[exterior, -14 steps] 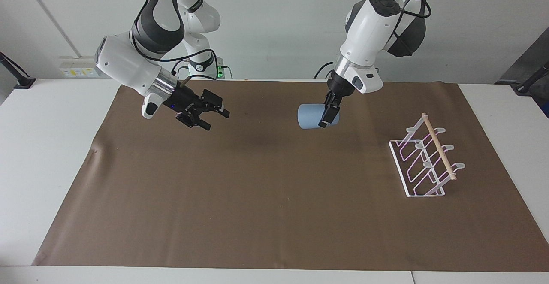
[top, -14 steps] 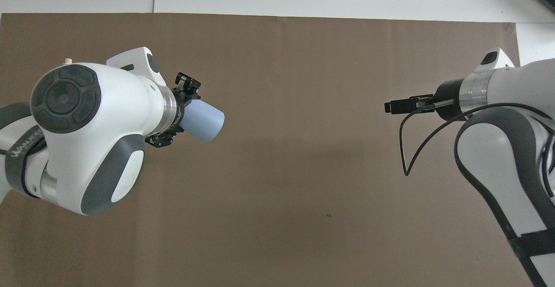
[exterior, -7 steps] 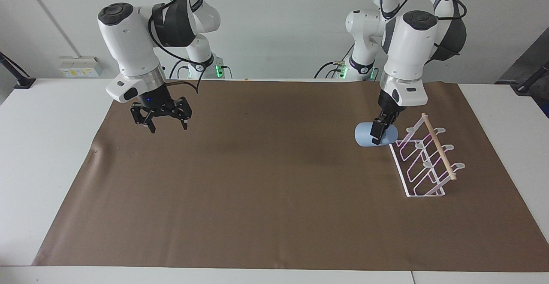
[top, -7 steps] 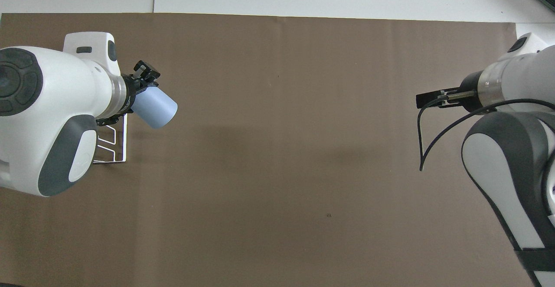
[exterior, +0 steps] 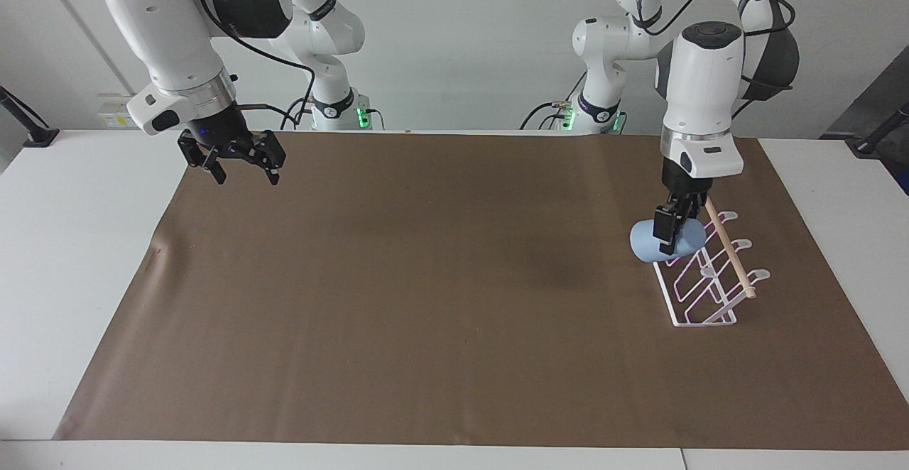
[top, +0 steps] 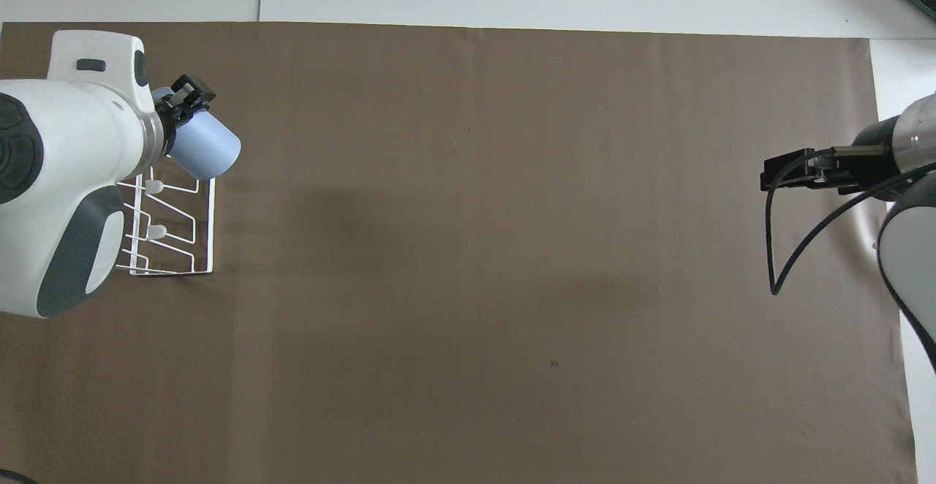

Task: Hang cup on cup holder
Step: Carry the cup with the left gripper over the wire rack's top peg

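Note:
Next, I release the light-blue cup from my left gripper on the end of the cup holder farther from the robots (top: 199, 156).
My left gripper (exterior: 667, 231) is shut on the light-blue cup (exterior: 645, 241) and holds it on its side, in the air over the end of the cup holder (exterior: 704, 280) that is farther from the robots. The holder is a white wire rack with a wooden dowel (exterior: 726, 247) along its top, standing at the left arm's end of the table. In the overhead view the cup (top: 206, 149) sticks out from my left gripper (top: 181, 98) above the rack (top: 180, 229). My right gripper (exterior: 241, 164) is open and empty, raised over the right arm's end; it also shows in the overhead view (top: 788, 175).
A brown mat (exterior: 426, 292) covers most of the white table (exterior: 71, 243). A black cable loop (top: 776, 250) hangs from the right wrist.
My left gripper has carried the cup from the middle of the mat to the cup holder. My right gripper has drawn back toward its own end of the table and turned downward.

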Robot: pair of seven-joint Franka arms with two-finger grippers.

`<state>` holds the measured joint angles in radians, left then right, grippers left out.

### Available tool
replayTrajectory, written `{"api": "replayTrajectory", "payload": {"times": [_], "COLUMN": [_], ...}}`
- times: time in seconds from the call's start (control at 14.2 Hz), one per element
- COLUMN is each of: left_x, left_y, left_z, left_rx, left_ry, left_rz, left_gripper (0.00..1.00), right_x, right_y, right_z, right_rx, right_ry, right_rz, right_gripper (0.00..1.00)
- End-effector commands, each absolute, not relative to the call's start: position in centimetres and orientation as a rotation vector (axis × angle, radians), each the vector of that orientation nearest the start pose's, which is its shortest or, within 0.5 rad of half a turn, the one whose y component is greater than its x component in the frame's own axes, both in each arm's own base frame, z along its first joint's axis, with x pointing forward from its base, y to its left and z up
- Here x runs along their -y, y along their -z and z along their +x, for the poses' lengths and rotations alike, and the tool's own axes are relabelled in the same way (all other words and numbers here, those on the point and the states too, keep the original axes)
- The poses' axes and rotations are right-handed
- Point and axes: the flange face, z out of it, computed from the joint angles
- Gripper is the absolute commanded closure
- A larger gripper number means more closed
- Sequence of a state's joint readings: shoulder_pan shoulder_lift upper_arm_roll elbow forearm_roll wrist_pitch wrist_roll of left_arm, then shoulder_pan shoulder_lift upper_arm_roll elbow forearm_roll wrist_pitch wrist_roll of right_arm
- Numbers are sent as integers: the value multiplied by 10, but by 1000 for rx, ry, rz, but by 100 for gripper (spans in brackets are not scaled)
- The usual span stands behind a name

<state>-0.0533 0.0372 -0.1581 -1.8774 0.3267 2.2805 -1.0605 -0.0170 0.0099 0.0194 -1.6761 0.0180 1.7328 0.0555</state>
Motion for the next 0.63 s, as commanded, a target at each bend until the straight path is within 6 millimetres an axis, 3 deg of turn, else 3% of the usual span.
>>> {"api": "replayTrajectory", "payload": {"times": [0.0,0.42,0.56], "left_x": [93,59,57], "left_y": [-524,-501,-485], "left_z": [597,612,608], "left_rx": [955,856,820], "left_ry": [854,950,942], "left_rz": [-2846,-2771,-2772], "left_gripper": [100,100,100], "right_x": [-2,-1,-1], "right_y": [-583,-583,-583], "right_z": [566,566,566], "right_rx": [-117,-122,-120], "right_ry": [63,65,65], "right_rz": [-3142,-3140,-3141], "right_gripper": [0,0,0]}}
